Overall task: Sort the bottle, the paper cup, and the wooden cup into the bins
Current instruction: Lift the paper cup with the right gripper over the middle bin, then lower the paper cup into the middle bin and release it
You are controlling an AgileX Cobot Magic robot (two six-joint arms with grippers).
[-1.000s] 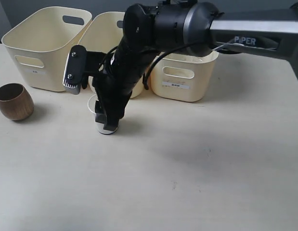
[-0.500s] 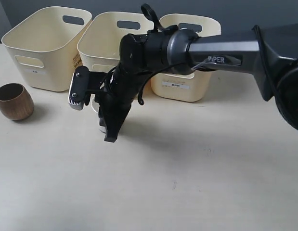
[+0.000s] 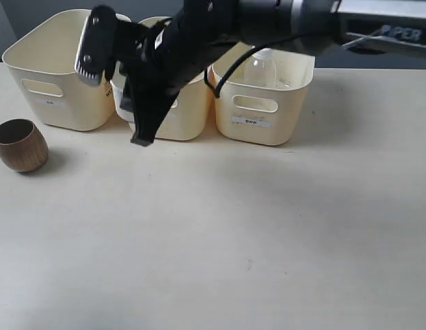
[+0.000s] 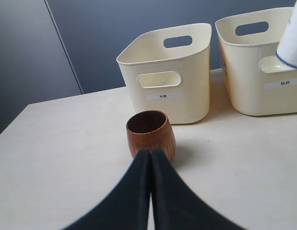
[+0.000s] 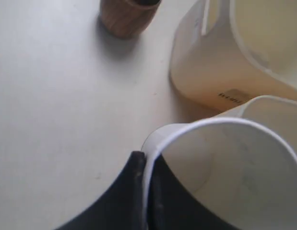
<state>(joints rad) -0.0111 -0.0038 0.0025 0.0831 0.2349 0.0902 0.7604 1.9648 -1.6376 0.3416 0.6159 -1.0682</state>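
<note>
My right gripper is to let go of the white paper cup inside the middle bin (image 3: 150,101) (image 5: 270,120), close behind the front side of the bin.
My right gripper (image 5: 147,160) is shut on the rim of the white paper cup (image 5: 225,167). It holds the cup in the air in front of the middle bin (image 3: 178,120); the cup's lower part shows in the left wrist view (image 4: 292,43). In the exterior view the right gripper (image 3: 139,134) and arm hide most of the cup. The clear bottle (image 3: 261,69) stands inside the right bin (image 3: 281,113). The wooden cup (image 3: 20,144) sits upright on the table, in front of the left bin (image 3: 68,103). My left gripper (image 4: 150,152) is shut and empty, well short of the wooden cup (image 4: 150,134) and out of the exterior view.
The three cream bins stand in a row along the table's back edge. The left bin (image 4: 167,72) and the middle bin (image 4: 263,62) carry small white labels. A dark wall rises behind them. The right arm (image 3: 268,20) stretches across above the bins.
The right gripper has lifted the paper cup off the table and carried it up and back toward the bins. The wooden cup has not moved.
</note>
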